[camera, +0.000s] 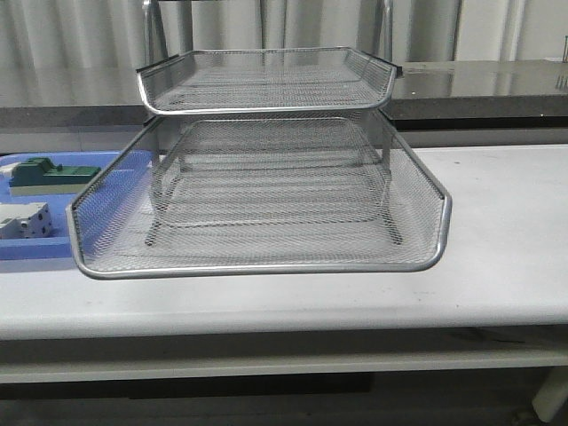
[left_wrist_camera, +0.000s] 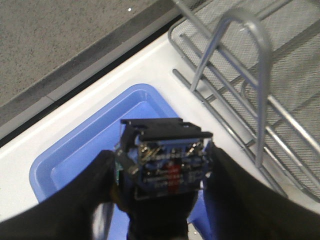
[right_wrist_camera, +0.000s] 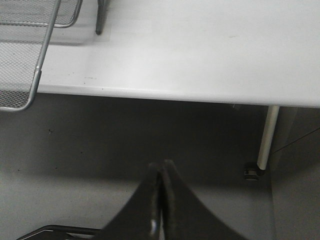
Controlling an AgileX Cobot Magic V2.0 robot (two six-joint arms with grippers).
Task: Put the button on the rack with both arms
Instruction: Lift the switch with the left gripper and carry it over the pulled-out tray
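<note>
The button, which hangs above the blue tray now, will be let go by my left gripper in the middle of the rack's lower tray (camera: 270,196), lying on the wire mesh.
In the left wrist view my left gripper (left_wrist_camera: 161,172) is shut on the button (left_wrist_camera: 165,157). Only the button's black-blue body with metal terminals shows, and its red head is hidden. It hangs above the blue tray (left_wrist_camera: 85,150), beside the rack's leg loop (left_wrist_camera: 260,90). The silver wire-mesh rack (camera: 257,267) stands mid-table with its lower tray slid out toward the front. My right gripper (right_wrist_camera: 162,170) is shut and empty, above and in front of the table's front edge, to the right of the rack's tray corner (right_wrist_camera: 35,85). Neither arm shows in the front view.
The blue tray (camera: 53,250) lies left of the rack and holds a green block (camera: 44,173) and a white block (camera: 25,220). The white table (camera: 497,222) extends to the right of the rack. A table leg (right_wrist_camera: 266,135) stands near my right gripper.
</note>
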